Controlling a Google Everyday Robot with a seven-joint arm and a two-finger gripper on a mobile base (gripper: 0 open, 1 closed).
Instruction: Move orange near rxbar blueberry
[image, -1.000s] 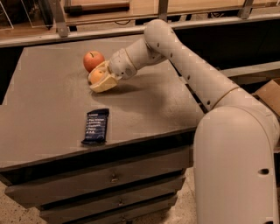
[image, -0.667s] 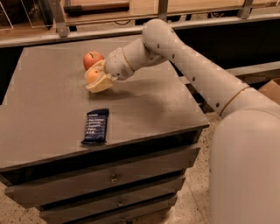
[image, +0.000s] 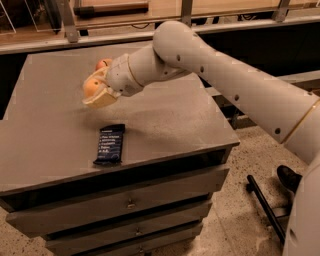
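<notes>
The robot's gripper will release the orange on the grey table (image: 137, 120) next to the back corner of the rxbar blueberry, toward the side of the robot's arm.
My gripper (image: 96, 93) is shut on the small orange (image: 90, 88) and holds it above the left-middle of the grey table (image: 170, 117). The cream fingers (image: 102, 100) wrap the fruit from below and from behind. The rxbar blueberry (image: 110, 144), a dark navy wrapper with white text, lies flat near the table's front edge, below and slightly right of the gripper. The held orange hangs a short way behind the bar.
A red-orange apple (image: 103, 63) sits on the table just behind the gripper, partly hidden by the wrist. The arm (image: 235, 85) reaches in from the right across the table's back half. Drawers (image: 130, 202) lie below the front edge. A railing runs behind the table.
The gripper has carried the orange away from the apple, to the left and up off the table. The bar and the apple have not moved.
</notes>
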